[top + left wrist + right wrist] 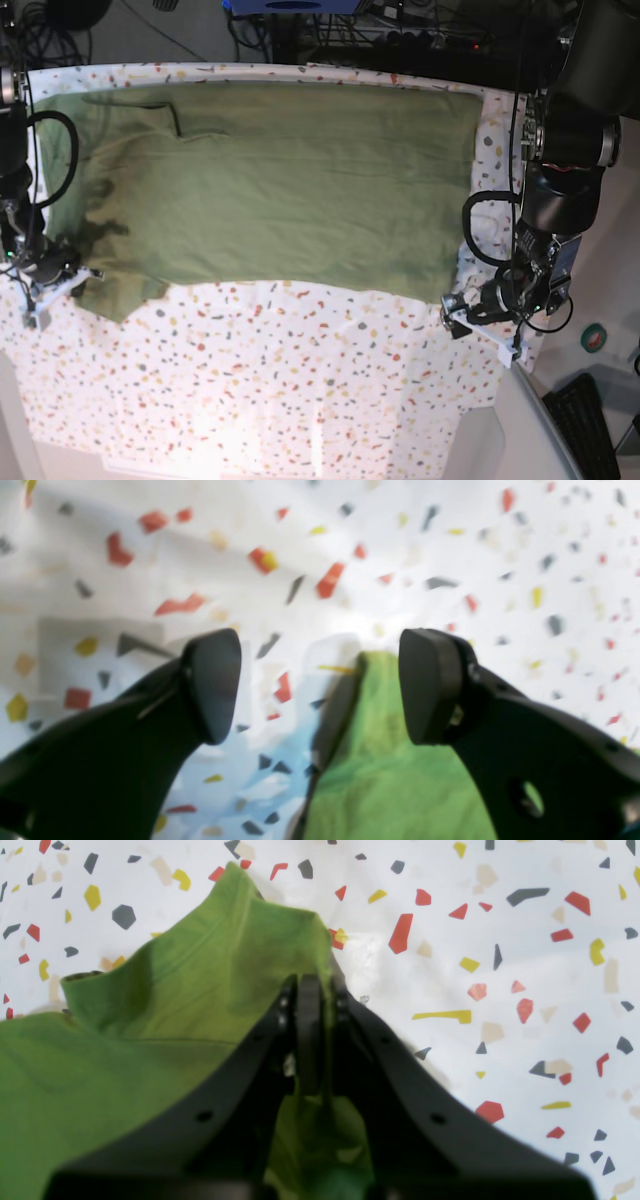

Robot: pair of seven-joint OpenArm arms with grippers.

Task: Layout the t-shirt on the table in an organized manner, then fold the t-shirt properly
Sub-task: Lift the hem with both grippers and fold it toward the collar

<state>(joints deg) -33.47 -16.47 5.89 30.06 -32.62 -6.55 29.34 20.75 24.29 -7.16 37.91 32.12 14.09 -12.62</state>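
The t-shirt's far corner lies under just one finger of my left gripper, so I should shift it further inward and pinch the hem [424, 291] before pulling.
The olive-green t-shirt [280, 180] lies spread wide over the far half of the speckled table [300, 380]. On the base view's right, my left gripper [462, 315] hovers at the shirt's near right corner. In the left wrist view its jaws [320, 680] stand open, and the shirt's corner [380, 760] lies on the cloth beneath them, not pinched. At the left edge my right gripper [70, 280] sits by the sleeve. The right wrist view shows that gripper [310, 990] shut on a raised fold of the t-shirt [200, 970].
Cables and dark equipment [400, 30] line the far side behind the table. A keyboard [592, 420] and a small round object [597, 338] lie off the table at the right. The near half of the speckled cover [250, 400] holds no objects.
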